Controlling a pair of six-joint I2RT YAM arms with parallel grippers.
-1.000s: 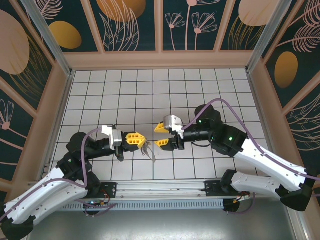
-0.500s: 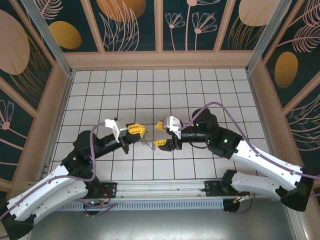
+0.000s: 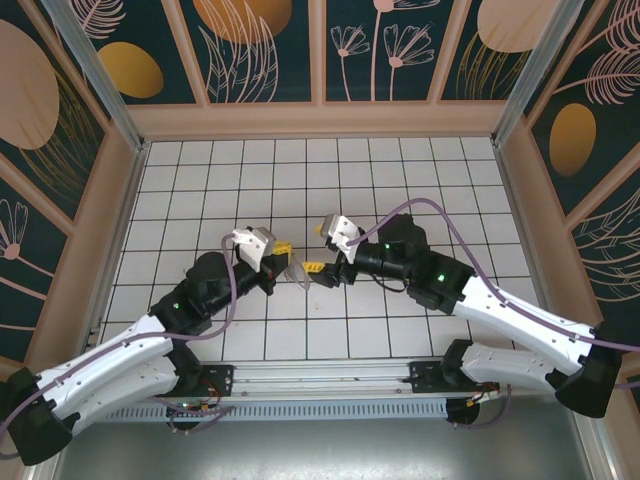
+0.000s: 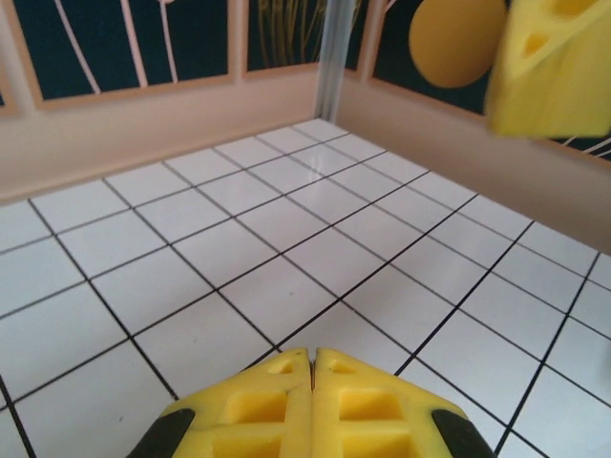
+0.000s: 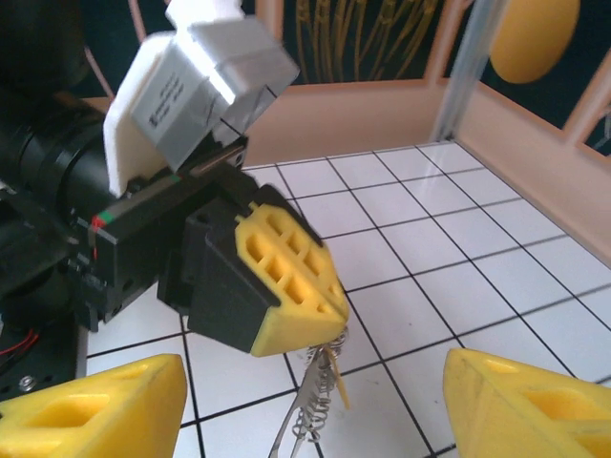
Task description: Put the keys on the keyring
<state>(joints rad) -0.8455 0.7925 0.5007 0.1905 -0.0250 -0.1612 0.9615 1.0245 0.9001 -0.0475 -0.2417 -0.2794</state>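
My left gripper has the keyring. It will let go of it on the white tiles (image 3: 312, 270) below my right gripper's yellow fingers.
My left gripper (image 3: 284, 262) is shut on the wire coil and flat grey loop (image 5: 336, 351), pinching them at its yellow fingertips (image 5: 298, 277) above the middle of the table. A wire coil and a flat grey loop (image 5: 315, 405) hang down from the fingertips, and they show as a small metal glint in the top view. My right gripper (image 3: 317, 248) faces the left one with its jaws open, one finger (image 5: 91, 410) on each side of the hanging wire coil and flat grey loop and not touching them. In the left wrist view the left gripper (image 4: 313, 355) has its tips pressed together, and a right finger (image 4: 554, 57) shows at the upper right.
The white tiled table (image 3: 400, 180) is bordered by low wooden walls (image 3: 320, 120) with metal posts at the corners. Both arms meet over the middle near part of the table, their bases at the near edge.
My left gripper has carried the wire coil and flat grey loop right and farther in. The right gripper has closed in from the right and its jaws have spread wider, now flanking the wire coil and flat grey loop.
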